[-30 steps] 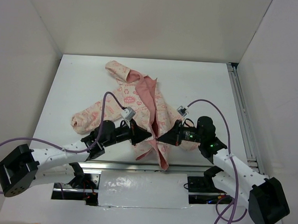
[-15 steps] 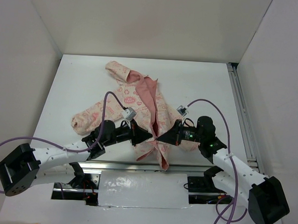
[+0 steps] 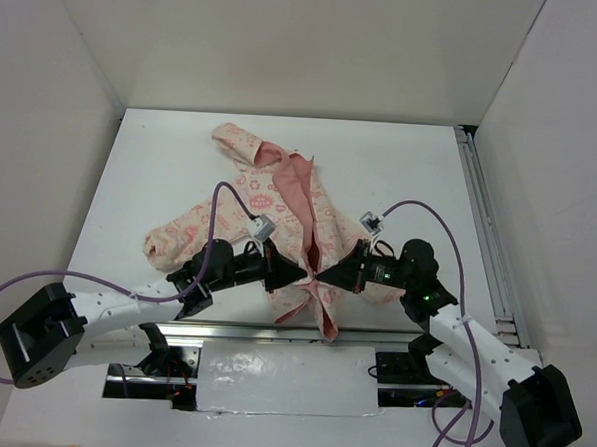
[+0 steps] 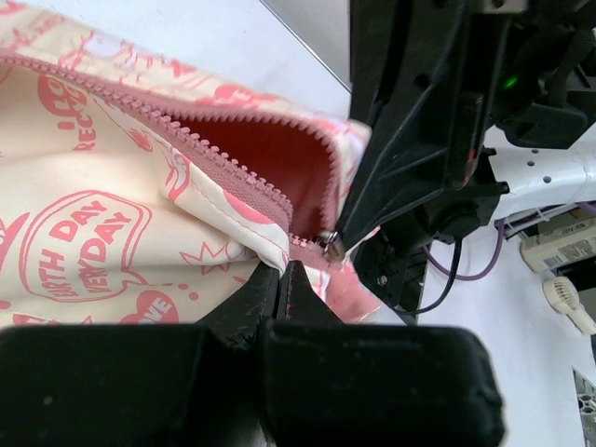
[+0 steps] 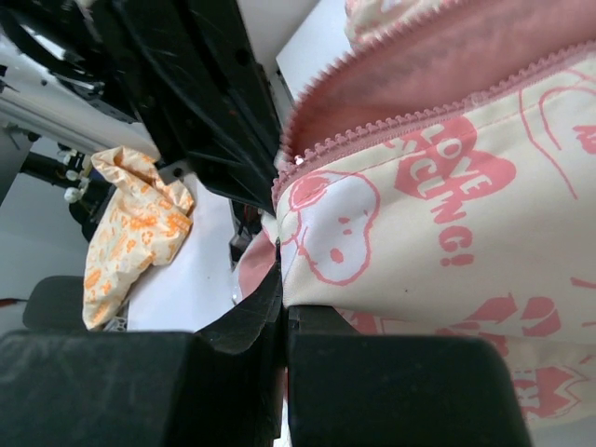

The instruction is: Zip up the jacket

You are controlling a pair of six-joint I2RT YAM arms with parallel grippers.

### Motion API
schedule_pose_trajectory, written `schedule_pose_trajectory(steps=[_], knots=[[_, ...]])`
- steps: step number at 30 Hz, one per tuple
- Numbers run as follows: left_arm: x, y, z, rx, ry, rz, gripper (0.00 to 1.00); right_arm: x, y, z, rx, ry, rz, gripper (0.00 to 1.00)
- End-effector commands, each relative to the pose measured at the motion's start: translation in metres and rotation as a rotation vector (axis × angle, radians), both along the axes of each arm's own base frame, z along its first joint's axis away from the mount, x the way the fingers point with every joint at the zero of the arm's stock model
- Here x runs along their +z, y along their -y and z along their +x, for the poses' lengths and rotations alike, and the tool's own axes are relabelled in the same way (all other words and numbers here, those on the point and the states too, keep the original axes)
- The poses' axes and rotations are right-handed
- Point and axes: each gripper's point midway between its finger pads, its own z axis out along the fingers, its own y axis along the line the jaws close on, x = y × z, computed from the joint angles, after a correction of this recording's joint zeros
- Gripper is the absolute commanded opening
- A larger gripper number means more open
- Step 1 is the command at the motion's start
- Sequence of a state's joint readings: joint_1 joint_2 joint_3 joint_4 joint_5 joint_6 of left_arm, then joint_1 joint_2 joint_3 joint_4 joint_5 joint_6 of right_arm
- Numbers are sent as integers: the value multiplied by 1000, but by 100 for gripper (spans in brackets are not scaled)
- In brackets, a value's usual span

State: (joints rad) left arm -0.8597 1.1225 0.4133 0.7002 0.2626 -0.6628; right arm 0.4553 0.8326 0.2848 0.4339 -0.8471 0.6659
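My left gripper is pinching the cream fabric short of the metal zipper piece, so it should open, move in and grab the fabric's edge [image 4: 315, 275] just below that zipper piece.
The jacket [image 3: 255, 196] lies on the white table [image 3: 401, 169], hood at the far left, front open with salmon lining showing. My left gripper [image 3: 304, 274] is shut on the left front edge at the bottom of the pink zipper [image 4: 186, 140]; in the left wrist view its tips [image 4: 282, 268] pinch the cream fabric [image 4: 84, 186]. My right gripper [image 3: 321, 276] meets it tip to tip and is shut on the right front edge [image 5: 447, 214]. In the left wrist view its tip touches a small metal zipper piece [image 4: 328, 241]. The zipper teeth [image 5: 419, 119] stand apart above it.
A metal rail [image 3: 484, 223] runs along the table's right edge and another along the near edge [image 3: 273, 332]. White walls close the back and both sides. The jacket's left sleeve [image 3: 173, 235] lies beside my left arm and shows in the right wrist view [image 5: 130, 223].
The two gripper tips have drawn slightly closer together at the jacket's bottom front. The right arm's wrist has shifted a little right and down. The jacket has barely moved.
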Motion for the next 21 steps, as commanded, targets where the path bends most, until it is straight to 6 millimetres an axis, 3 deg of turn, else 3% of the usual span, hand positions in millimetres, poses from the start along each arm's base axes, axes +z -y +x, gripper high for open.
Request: schedule_pose_trajectory(steps=[1,15,21], knots=[[19,9,-3,-38,17,-47,0,33,1,2,-11,162,82,0],[26,14,-16,-125,54,-67,0,27,0,4,-27,159,57,0],[27,15,-14,-124,65,-60,0,15,-5,7,-13,96,-5,0]])
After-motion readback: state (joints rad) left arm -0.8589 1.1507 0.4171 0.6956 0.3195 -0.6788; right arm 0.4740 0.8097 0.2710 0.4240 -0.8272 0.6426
